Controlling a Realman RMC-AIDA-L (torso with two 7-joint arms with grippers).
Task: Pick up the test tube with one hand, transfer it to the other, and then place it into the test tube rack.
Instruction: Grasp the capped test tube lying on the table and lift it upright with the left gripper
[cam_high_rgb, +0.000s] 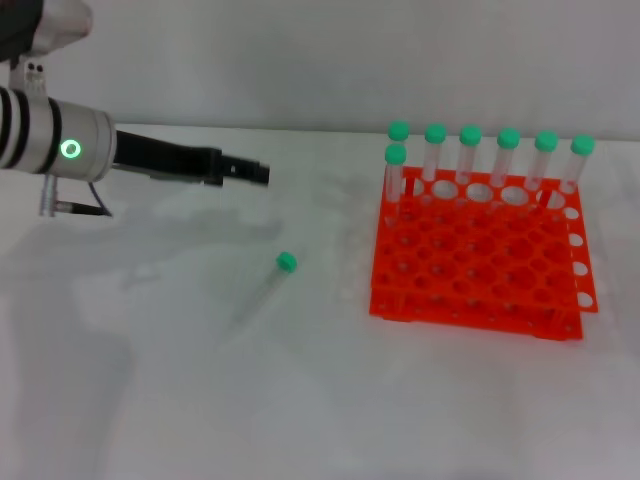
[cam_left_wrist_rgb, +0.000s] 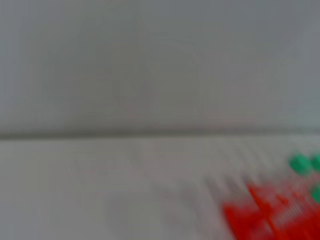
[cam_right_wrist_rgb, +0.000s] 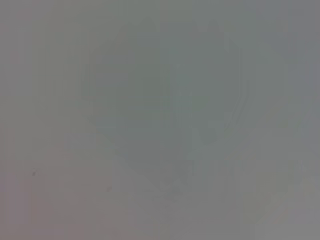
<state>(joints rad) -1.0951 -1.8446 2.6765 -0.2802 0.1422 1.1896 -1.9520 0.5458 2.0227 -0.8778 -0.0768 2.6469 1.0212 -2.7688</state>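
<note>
My left gripper should grip the lower half of the lying test tube's body (cam_high_rgb: 252, 306), and the tube's green cap and upper part will stay free.
A clear test tube with a green cap (cam_high_rgb: 285, 263) lies on the white table in the head view, its body slanting toward me and to the left. My left gripper (cam_high_rgb: 248, 171), black on a white banded arm with a green light, hovers above the table behind and left of the tube, pointing right toward the orange-red test tube rack (cam_high_rgb: 478, 262). It holds nothing that I can see. The rack shows blurred in the left wrist view (cam_left_wrist_rgb: 260, 215). My right gripper is out of view; its wrist view shows only a plain grey surface.
Several green-capped tubes (cam_high_rgb: 470, 150) stand upright in the rack's back row and back left corner. The white table (cam_high_rgb: 200, 400) stretches bare around the lying tube, with a grey wall behind its far edge.
</note>
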